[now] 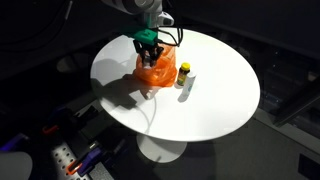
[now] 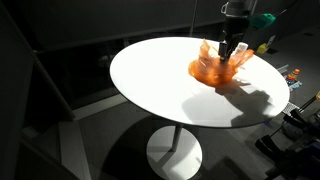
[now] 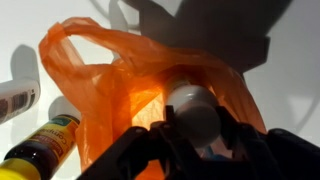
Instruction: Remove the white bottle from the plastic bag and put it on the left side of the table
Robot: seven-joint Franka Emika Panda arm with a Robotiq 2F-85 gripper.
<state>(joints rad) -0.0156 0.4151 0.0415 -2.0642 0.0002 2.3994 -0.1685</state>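
Observation:
Next, my gripper lets go of the white bottle on the bare table [image 1: 127,60] next to the orange bag, opposite the yellow-capped bottle.
An orange plastic bag [image 1: 155,72] stands on the round white table [image 1: 205,115], at the far side; it shows in both exterior views [image 2: 213,70]. In the wrist view the bag [image 3: 100,90] gapes open and the white bottle [image 3: 195,108] stands up out of its mouth. My gripper [image 3: 197,125] reaches down into the bag from above [image 1: 148,47] [image 2: 228,48], and its dark fingers press on both sides of the white bottle. The bottle's lower part is hidden by the fingers and the bag.
A bottle with a yellow cap [image 1: 184,70] [image 3: 42,148] and a small white container [image 1: 180,84] [image 3: 14,100] stand right beside the bag. The table [image 2: 160,95] is ringed by a dark floor. Cables and clutter lie beyond its edge [image 1: 70,155].

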